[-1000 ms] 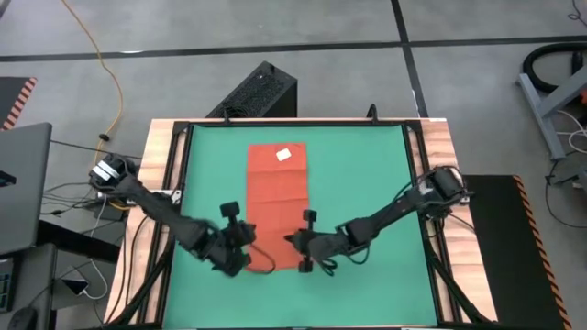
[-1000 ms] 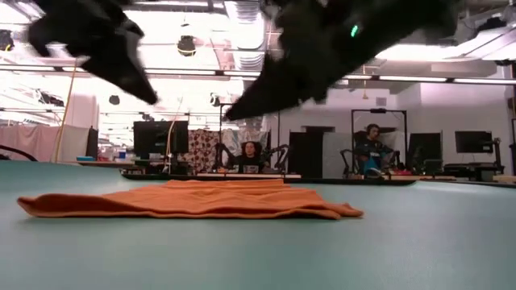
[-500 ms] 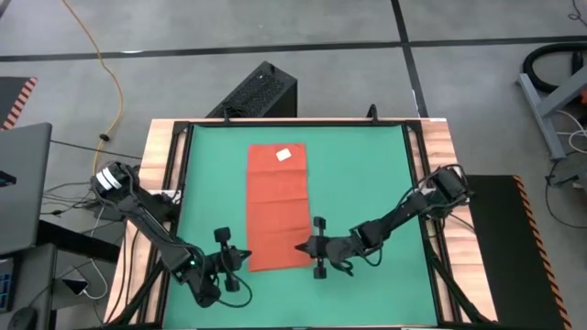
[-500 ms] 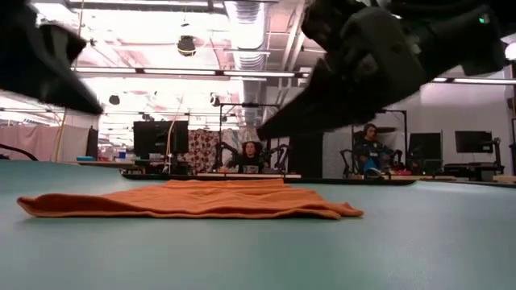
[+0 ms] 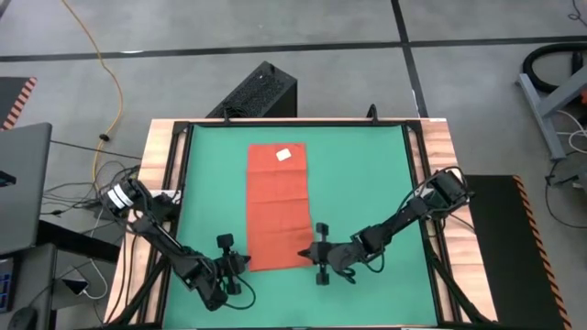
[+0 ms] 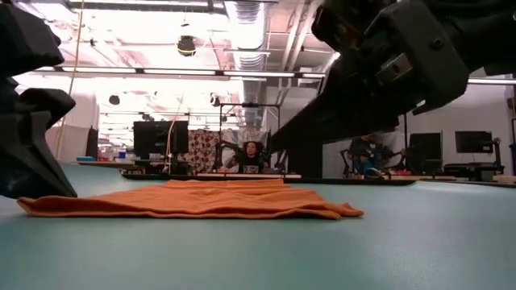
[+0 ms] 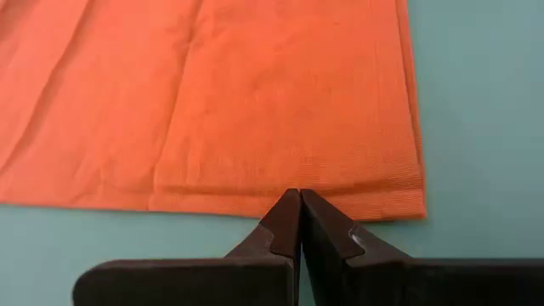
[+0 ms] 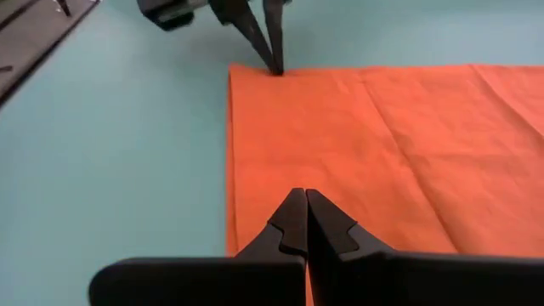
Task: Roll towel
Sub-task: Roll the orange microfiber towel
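My empty, shut right gripper hangs above the flat towel; first it should open, lower and pinch the towel's near edge [image 6: 348, 210] by the free corner.
The orange-red towel [image 5: 278, 206] lies flat on the green mat [image 5: 367, 183], its long sides running from near to far. Its white tag [image 5: 283, 155] is at the far end. My left gripper [image 5: 244, 262] is shut. Its tips stand at the towel's left long edge [image 7: 255, 204], a little way from the near-left corner [image 7: 420, 212]. My right gripper [image 5: 304, 253] is also shut and hangs above the towel's near-right part [image 8: 280, 144]. The low view shows the right gripper [image 6: 278, 147] clear of the cloth. My left gripper has its shut fingertips [image 8: 275, 66] pointing slantwise down from the table's left at the towel's left long edge [image 8: 293, 71]. I cannot tell whether they touch the cloth.
A dark frame and wooden border [image 5: 165, 183] ring the mat. A black box [image 5: 261, 92] stands on the floor beyond the far edge. Bare mat lies to the right of the towel. In the low view, people sit at desks [image 6: 251, 157] far behind the table.
My left gripper has gone down and toward the table's near edge, ending low beside the towel's left edge. My right gripper has sunk a little and shifted toward the near edge, over the towel's near-right part. The towel has stayed flat.
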